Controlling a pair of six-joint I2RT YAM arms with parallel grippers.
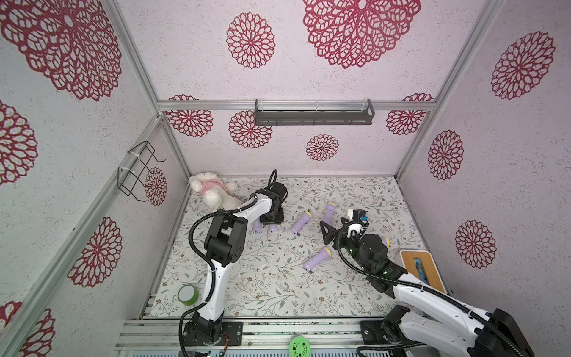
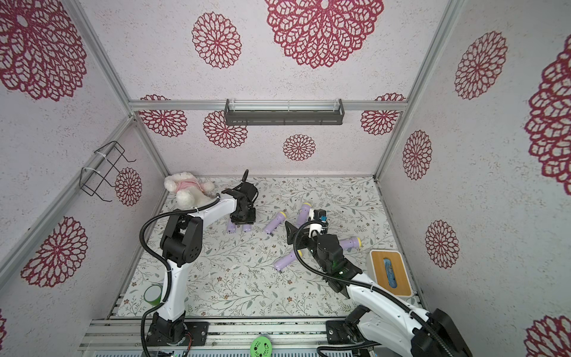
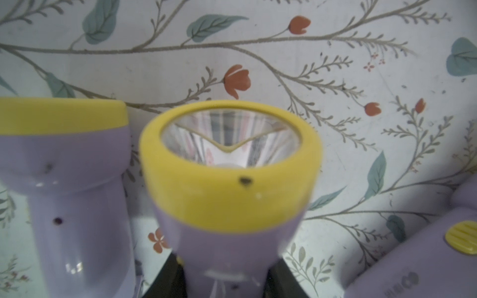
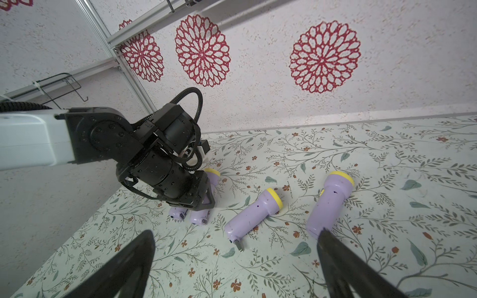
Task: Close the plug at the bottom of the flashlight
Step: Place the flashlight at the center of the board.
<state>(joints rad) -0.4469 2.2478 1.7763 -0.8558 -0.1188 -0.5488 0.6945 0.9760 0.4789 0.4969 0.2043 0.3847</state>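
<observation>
My left gripper needs to release its purple flashlight, now close beside a second one, on the floral table [image 1: 271,220] [image 3: 213,238], next to the neighbouring flashlight.
Several purple flashlights with yellow heads lie on the floral table [image 1: 278,293]. My left gripper [image 1: 272,220] [image 3: 227,283] is shut on the body of one flashlight [image 3: 229,201] [image 1: 272,228], its lens facing toward the wrist camera. A second flashlight [image 3: 64,180] lies close beside it. The bottom end of the held flashlight [image 4: 200,218] shows in the right wrist view, its plug too small to judge. My right gripper [image 4: 235,233] [image 1: 333,227] hovers open over the table. Before it lies a flashlight [image 4: 254,215] with its plug [image 4: 240,245] sticking out.
More flashlights lie at the centre [image 1: 317,258] and far centre [image 1: 329,211], and one behind the right arm [image 2: 350,242]. A plush toy [image 1: 213,190] sits at the far left, a green tape roll [image 1: 188,294] at the near left, a wooden-lidded box [image 1: 421,270] at the right.
</observation>
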